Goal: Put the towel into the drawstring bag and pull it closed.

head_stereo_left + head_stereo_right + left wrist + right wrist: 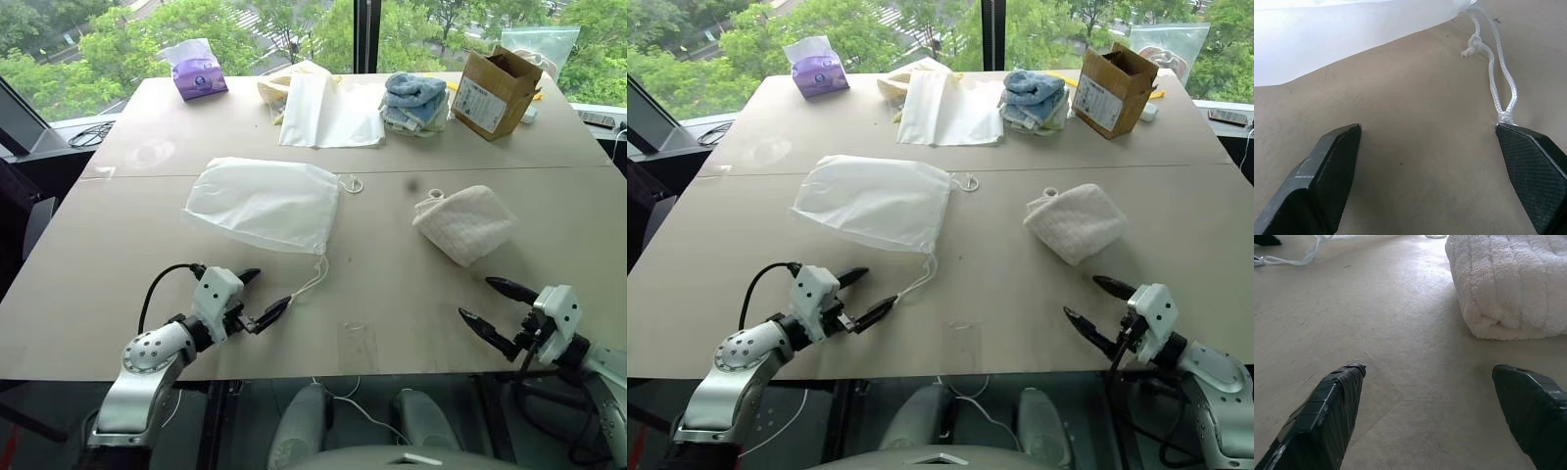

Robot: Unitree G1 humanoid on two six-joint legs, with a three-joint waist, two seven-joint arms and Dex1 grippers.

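I need to close my right gripper on the near end of the towel (478, 234) (1540, 301), opposite its small loop, so that the towel's loop end can go first into the drawstring bag.
The drawstring bag (265, 203) lies flat at the table's middle left, thin and slightly see-through, its white cords (310, 281) trailing toward the near edge. The cream-white fluffy towel (463, 223) sits folded at the middle right, a small loop at its far corner. My left gripper (263, 297) is open just in front of the bag, one fingertip (1528, 161) touching the cord's end (1504, 98). Near the front edge my right gripper (493, 305) stands open, short of the towel (1508, 284), nothing between its fingers.
Along the table's far side stand a purple tissue pack (199, 76), a flat white bag (328, 110), a blue-and-white stack of folded cloths (415, 102) and an open cardboard box (496, 93). A black cable (91, 134) lies off the table's far left.
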